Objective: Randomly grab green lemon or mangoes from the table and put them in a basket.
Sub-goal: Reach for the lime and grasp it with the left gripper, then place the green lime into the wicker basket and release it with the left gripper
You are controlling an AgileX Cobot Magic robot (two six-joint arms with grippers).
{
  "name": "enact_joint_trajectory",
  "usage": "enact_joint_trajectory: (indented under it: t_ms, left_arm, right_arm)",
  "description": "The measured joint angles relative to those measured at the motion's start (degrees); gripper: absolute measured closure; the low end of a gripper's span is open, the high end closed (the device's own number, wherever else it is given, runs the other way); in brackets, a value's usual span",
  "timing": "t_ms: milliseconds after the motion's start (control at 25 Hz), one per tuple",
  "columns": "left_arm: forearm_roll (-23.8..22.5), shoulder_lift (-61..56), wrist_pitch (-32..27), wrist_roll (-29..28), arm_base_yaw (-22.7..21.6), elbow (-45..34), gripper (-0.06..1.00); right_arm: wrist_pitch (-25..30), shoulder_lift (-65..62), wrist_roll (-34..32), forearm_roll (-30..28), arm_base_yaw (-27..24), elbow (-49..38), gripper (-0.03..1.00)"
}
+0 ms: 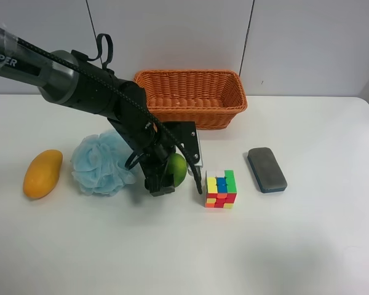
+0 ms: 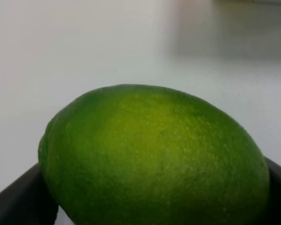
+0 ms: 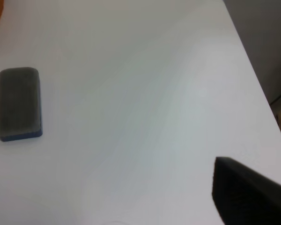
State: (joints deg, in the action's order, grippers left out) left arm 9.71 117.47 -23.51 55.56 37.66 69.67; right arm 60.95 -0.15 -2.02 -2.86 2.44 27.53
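Next, I drop the green lemon from my left gripper inside the wicker basket's corner (image 1: 154,99) closest to the blue pouf.
The green lemon (image 1: 178,168) is held in my left gripper between a blue pouf and a colour cube. The arm at the exterior high view's left is my left arm. Its gripper (image 1: 180,185) is lowered over the lemon with one finger on each side, and both fingers press against it. In the left wrist view the lemon (image 2: 154,159) fills the frame between the dark fingers (image 2: 18,201). The orange-yellow mango (image 1: 42,173) lies at the far left. The wicker basket (image 1: 190,97) stands behind, empty. Only one dark piece of my right gripper (image 3: 248,197) shows, above bare table.
A fluffy light-blue bath pouf (image 1: 101,163) touches the left arm's side. A colour cube (image 1: 221,188) stands just right of the gripper. A grey eraser with a blue base (image 1: 266,169) lies further right and also shows in the right wrist view (image 3: 18,103).
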Motion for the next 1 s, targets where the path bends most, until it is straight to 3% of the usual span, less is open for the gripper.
enact_joint_trajectory:
  t_ms: [440, 680, 880, 1000]
  left_arm:
    - [0.00, -0.20, -0.07, -0.18, 0.00, 0.00, 0.19]
    - [0.00, -6.79, -0.37, -0.18, -0.25, 2.03, 0.19]
    - [0.00, -9.85, 5.37, -0.18, -1.78, 9.70, 0.19]
    - [0.00, -8.37, 12.39, -0.18, -2.77, 14.28, 0.19]
  right_arm:
    - [0.00, 0.00, 0.00, 0.00, 0.00, 0.00, -0.02]
    - [0.00, 0.00, 0.00, 0.00, 0.00, 0.00, -0.02]
    - [0.00, 0.00, 0.00, 0.00, 0.00, 0.00, -0.02]
    - [0.00, 0.00, 0.00, 0.00, 0.00, 0.00, -0.02]
